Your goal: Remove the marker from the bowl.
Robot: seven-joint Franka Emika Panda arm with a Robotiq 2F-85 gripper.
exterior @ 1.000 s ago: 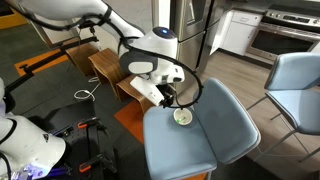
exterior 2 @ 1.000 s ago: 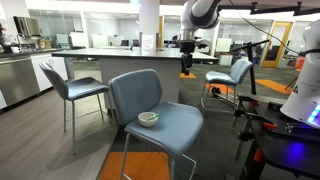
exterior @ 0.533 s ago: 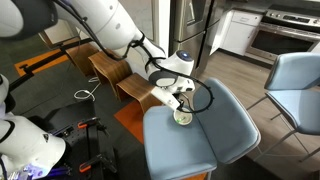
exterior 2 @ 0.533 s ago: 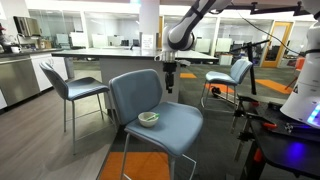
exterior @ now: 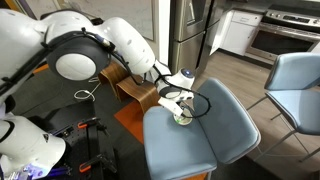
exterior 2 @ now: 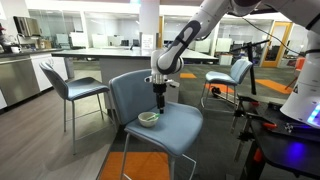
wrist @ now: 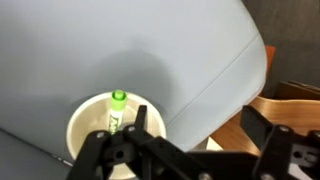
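Note:
The robot's gripper needs to close on the white body of the marker (exterior: pixel 183 117) (wrist: pixel 115 119) in the cream bowl, just under the marker's green cap.
A small cream bowl (wrist: pixel 95 140) sits on a grey-blue chair seat (wrist: pixel 150 50). A marker (wrist: pixel 115 112) with a green cap lies in it, cap pointing up toward the wrist camera. My gripper (wrist: pixel 197 122) is open and empty just above the seat. Its left finger hangs over the bowl's right rim and its right finger is beyond the seat's edge. In both exterior views the gripper (exterior: pixel 176 103) (exterior 2: pixel 158 100) hovers close over the bowl (exterior: pixel 182 118) (exterior 2: pixel 148 119). The marker shows as a bit of green in the bowl there.
The bowl's chair has a backrest (exterior 2: pixel 135 92) right behind the bowl. A curved piece of wooden furniture (exterior: pixel 108 68) stands on the floor beside the seat and shows in the wrist view (wrist: pixel 285 105). More blue chairs (exterior: pixel 295 85) (exterior 2: pixel 75 88) stand nearby.
The arm has swung in and come down from high above the chair to just over the bowl. The gripper stays open and the bowl and marker have not moved.

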